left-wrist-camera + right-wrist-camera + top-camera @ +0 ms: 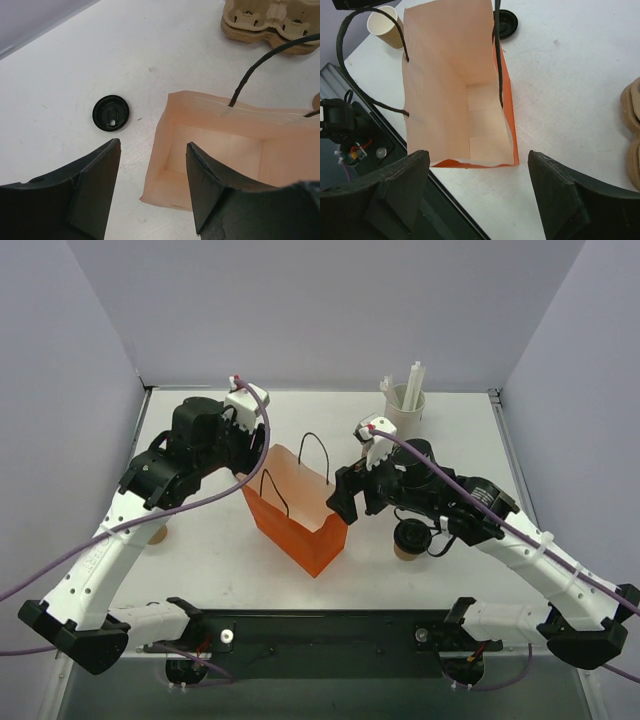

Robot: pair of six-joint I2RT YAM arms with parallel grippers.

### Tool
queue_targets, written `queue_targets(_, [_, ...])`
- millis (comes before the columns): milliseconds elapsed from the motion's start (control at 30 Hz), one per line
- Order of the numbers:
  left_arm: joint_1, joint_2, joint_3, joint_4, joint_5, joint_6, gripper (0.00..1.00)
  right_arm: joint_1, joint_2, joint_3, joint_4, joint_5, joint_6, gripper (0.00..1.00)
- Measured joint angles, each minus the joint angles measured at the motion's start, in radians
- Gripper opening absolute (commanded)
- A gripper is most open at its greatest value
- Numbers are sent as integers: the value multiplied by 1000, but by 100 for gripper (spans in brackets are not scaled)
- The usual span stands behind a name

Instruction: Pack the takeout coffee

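Observation:
The front of the orange bag is at a slant to the table's front edge. Next, my left gripper pinches the bag's short side (159, 145) and turns the bag straight before packing.
The takeout coffee (409, 539), a tan cup with a black lid, stands on the table right of the orange bag (297, 508), partly under my right arm. A sliver of it shows in the left wrist view. The bag stands open and its inside looks empty in the right wrist view (451, 95) and the left wrist view (220, 145). My left gripper (254, 462) is open and empty over the bag's far left corner (152, 167). My right gripper (342, 502) is open and empty at the bag's right end (477, 172).
A loose black lid (111, 113) lies on the table beside the bag and also shows in the right wrist view (506, 22). A lidless tan cup (157, 533) stands at the left (384, 26). Stacked pulp cup carriers (270, 22) lie beyond the bag. A white cup of stirrers (405, 400) stands at the back.

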Motion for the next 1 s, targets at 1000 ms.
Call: queue_targets(1000, [7,37,-173,112,16,-47,51,-6,-230,-30,-196,529,404,75])
